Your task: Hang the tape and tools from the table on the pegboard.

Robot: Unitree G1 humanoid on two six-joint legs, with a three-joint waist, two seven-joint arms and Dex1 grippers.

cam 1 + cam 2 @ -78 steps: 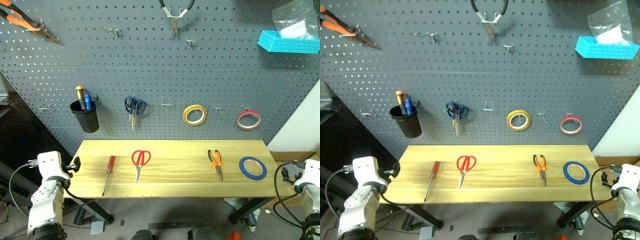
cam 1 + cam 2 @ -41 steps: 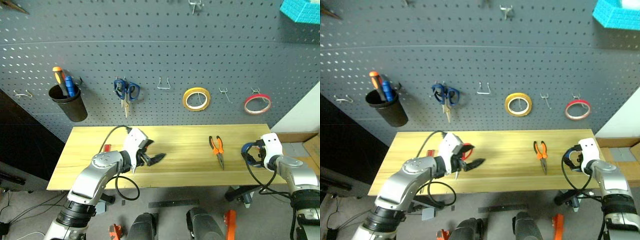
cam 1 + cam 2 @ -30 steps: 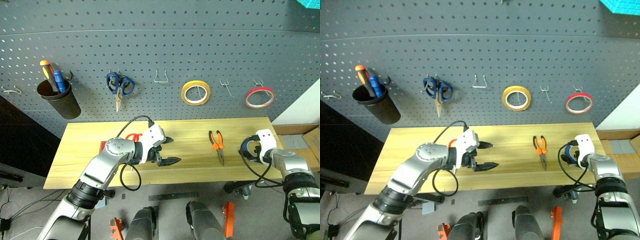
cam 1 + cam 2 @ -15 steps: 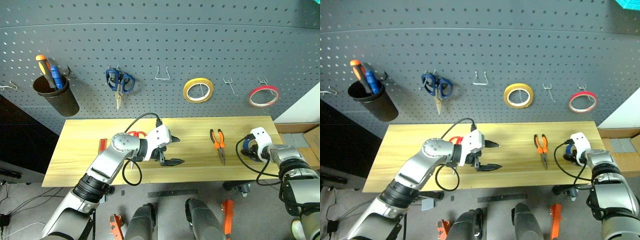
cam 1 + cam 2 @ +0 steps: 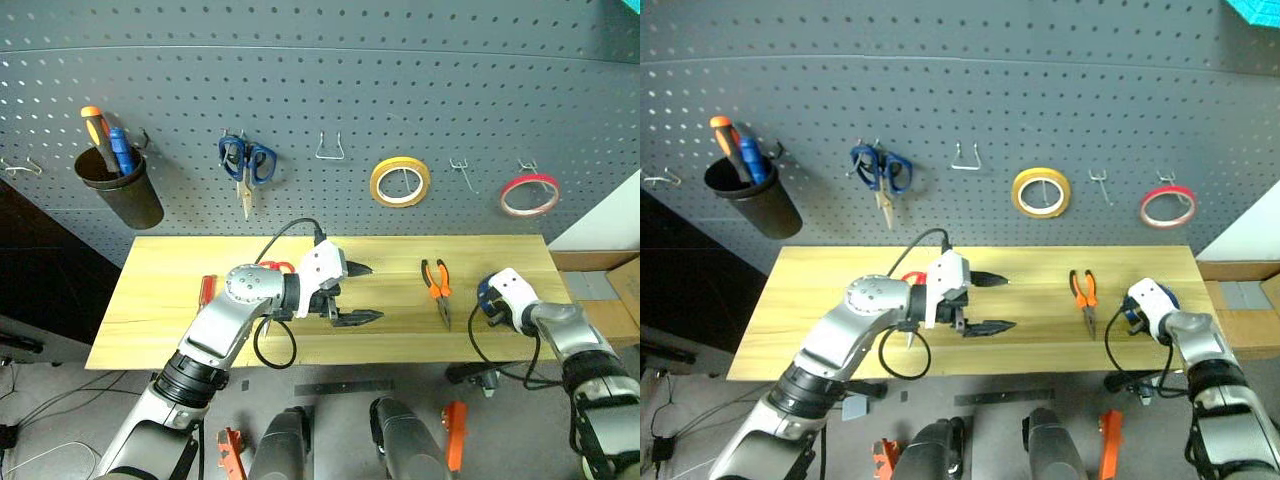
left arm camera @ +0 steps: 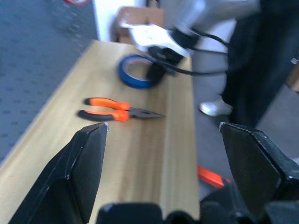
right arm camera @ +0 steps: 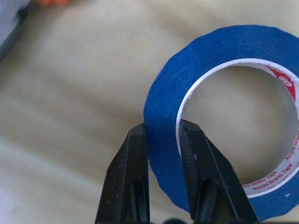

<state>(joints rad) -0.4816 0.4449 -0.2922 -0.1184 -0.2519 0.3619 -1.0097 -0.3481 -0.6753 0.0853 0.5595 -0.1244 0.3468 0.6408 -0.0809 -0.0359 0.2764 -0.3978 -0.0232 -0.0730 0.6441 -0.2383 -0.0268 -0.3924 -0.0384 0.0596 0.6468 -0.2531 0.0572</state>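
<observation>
The blue tape will leave my right gripper on the bare hook [image 5: 461,186] between the yellow and red rolls.
The blue tape [image 7: 210,51] is held just above the table [image 5: 160,300], near its right end. My right gripper [image 7: 163,135] is shut on the tape's wall, one finger inside the ring and one outside. The orange-handled pliers [image 5: 434,285] lie just left of it. Over the table's middle hovers my left gripper [image 5: 372,292], open and empty, pointing right toward the pliers [image 6: 117,108]. Red scissors handles [image 5: 275,267] peek out behind the left arm. The screwdriver's red handle [image 5: 207,290] shows left of that arm. Behind the table rises the pegboard [image 5: 400,80].
On the pegboard hang a yellow roll [image 5: 400,182], a red roll [image 5: 528,194], blue-handled scissors [image 5: 245,165] and a black cup [image 5: 118,190] of tools. Bare hooks [image 5: 330,150] sit between them. A cardboard box [image 5: 620,300] stands past the table's right end.
My right gripper's fingers have closed on the blue tape's wall and the hand has drawn slightly back. The left gripper stays open, lifted a little over the table's middle.
</observation>
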